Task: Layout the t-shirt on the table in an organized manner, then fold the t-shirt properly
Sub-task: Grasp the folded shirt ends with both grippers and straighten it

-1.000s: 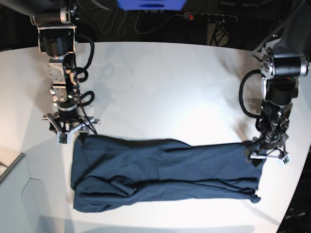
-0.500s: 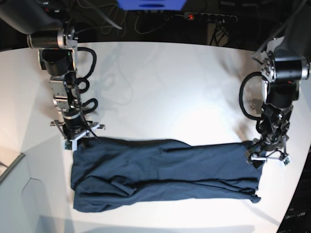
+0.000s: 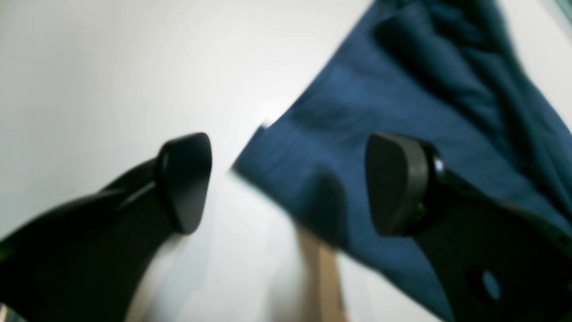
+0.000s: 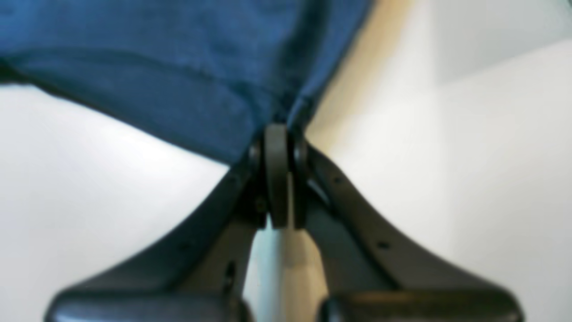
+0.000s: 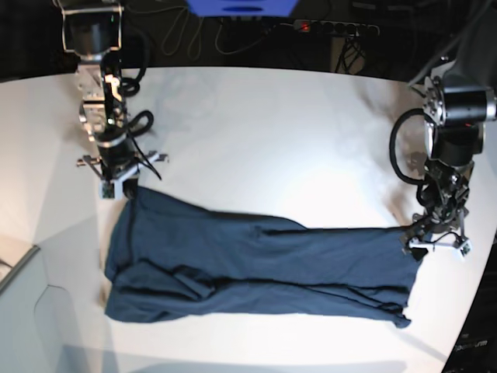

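Observation:
Next, I let go of the t-shirt's near corner with my right gripper at the shirt's short end [image 5: 111,245] that faces the grey surface. The t-shirt now lies rumpled across the white table.
The dark navy t-shirt [image 5: 256,268] lies as a long rumpled band across the near part of the white table [image 5: 272,132]. My right gripper [image 5: 124,186] is shut on the shirt's far left corner; in the right wrist view its fingers [image 4: 279,143] pinch the fabric edge [image 4: 178,80]. At the shirt's right end, my left gripper [image 5: 435,242] is open. In the left wrist view the left gripper [image 3: 288,179] straddles a corner of the shirt [image 3: 380,98], one finger [image 3: 185,179] over bare table and the other over cloth.
A power strip [image 5: 334,28] and cables lie beyond the table's far edge, beside a blue object [image 5: 241,6]. The table's curved edge runs close to the left gripper at the right. A grey surface [image 5: 23,311] sits off the near-left corner.
My right gripper has closed on the shirt's left corner and drawn it toward the far side, stretching that end. The left gripper stays open at the right end.

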{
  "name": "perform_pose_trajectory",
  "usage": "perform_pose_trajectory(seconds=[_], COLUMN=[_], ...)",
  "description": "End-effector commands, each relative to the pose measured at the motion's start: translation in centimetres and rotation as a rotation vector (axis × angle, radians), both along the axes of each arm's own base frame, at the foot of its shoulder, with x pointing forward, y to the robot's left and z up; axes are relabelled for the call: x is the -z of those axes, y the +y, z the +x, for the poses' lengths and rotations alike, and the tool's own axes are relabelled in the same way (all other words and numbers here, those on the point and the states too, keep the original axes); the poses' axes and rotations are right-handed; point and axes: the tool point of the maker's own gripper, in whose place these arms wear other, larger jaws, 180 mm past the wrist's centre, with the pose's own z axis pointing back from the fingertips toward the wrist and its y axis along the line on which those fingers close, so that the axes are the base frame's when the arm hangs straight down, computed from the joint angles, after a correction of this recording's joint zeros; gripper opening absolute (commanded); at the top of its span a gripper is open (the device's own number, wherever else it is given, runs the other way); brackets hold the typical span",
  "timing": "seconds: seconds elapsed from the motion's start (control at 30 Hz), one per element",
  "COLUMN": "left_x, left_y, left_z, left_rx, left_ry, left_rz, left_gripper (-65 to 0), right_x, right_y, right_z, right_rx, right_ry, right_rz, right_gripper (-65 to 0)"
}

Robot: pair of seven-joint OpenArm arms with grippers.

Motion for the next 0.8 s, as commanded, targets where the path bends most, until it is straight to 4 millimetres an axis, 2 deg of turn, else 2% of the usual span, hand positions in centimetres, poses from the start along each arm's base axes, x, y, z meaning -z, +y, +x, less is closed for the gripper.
perform_pose_trajectory(seconds=[0.0, 0.07, 0.27, 0.37, 0.6, 0.67, 0.77], left_x=[-2.6, -1.5, -1.0, -0.5, 0.1, 0.3, 0.6], left_y=[0.6, 0.7, 0.0, -1.6, -4.7, -4.8, -5.3], left_z=[1.8, 0.8, 0.8, 1.0, 1.7, 1.6, 1.5], left_rx=[0.0, -0.002, 0.012, 0.025, 0.054, 0.054, 0.059], left_ry=[-0.073, -0.051, -0.043, -0.04, -0.041, -0.037, -0.032], left_rz=[0.02, 0.02, 0.019, -0.004, -0.044, -0.046, -0.054], left_gripper=[-13.2, -13.2, -13.2, -13.2, -13.8, -19.5, -33.5], right_x=[-1.9, -2.2, -1.1, -0.4, -2.0, -2.2, -2.1], right_y=[-0.1, 0.1, 0.2, 0.2, 0.8, 0.9, 0.9], right_z=[0.4, -1.3, -3.7, -5.2, -8.4, -9.3, -10.4], right_rx=[-0.01, -0.019, -0.023, -0.024, -0.046, -0.051, -0.054], right_ry=[-0.067, -0.069, -0.032, -0.009, -0.021, -0.018, -0.005], right_rz=[-0.006, -0.012, -0.014, -0.013, -0.024, -0.026, -0.027], right_gripper=[-65.0, -65.0, -65.0, -65.0, -65.0, -65.0, -65.0])
